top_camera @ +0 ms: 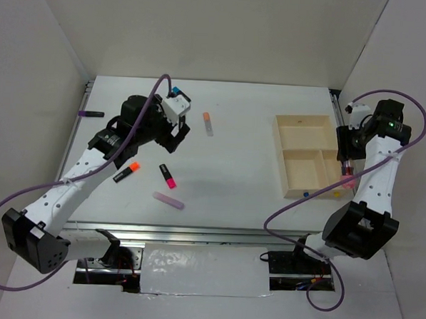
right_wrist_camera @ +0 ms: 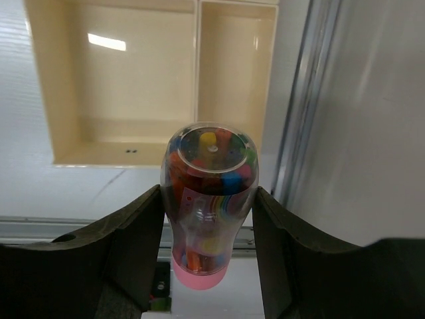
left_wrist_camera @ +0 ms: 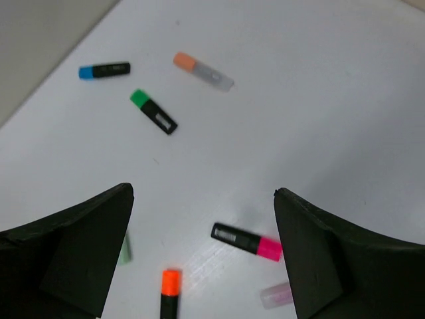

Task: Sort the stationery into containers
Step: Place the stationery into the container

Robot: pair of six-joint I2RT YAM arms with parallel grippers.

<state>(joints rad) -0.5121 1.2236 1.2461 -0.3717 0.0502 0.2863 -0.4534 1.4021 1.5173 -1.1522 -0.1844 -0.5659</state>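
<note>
My left gripper is to go next to the pale pink marker beside the pink-ended black marker and close on the pale pink marker's clear body (top_camera: 162, 197) (left_wrist_camera: 281, 294).
My left gripper (top_camera: 168, 137) is open and empty above the table's left half. In the left wrist view it (left_wrist_camera: 202, 256) hovers over a pink-ended black marker (left_wrist_camera: 246, 240), an orange-ended black one (left_wrist_camera: 170, 292) and a pale pink one (left_wrist_camera: 277, 294). Farther off lie green-ended (left_wrist_camera: 153, 111), blue-ended (left_wrist_camera: 104, 70) and orange-capped pale (left_wrist_camera: 203, 70) markers. My right gripper (right_wrist_camera: 207, 219) is shut on the clear pink-capped tube (right_wrist_camera: 207, 193) of coloured pieces, held beside the cream plastic tray (right_wrist_camera: 43, 86), whose visible compartments are empty. The tray (top_camera: 279, 145) sits at the right, with the tube (top_camera: 347, 175) by its right side.
A purple-ended marker (top_camera: 92, 114) lies near the table's left edge. A pale green marker (left_wrist_camera: 125, 249) shows beside my left finger. A metal rail (right_wrist_camera: 302, 100) runs along the table's right edge next to the tray. White walls enclose the table.
</note>
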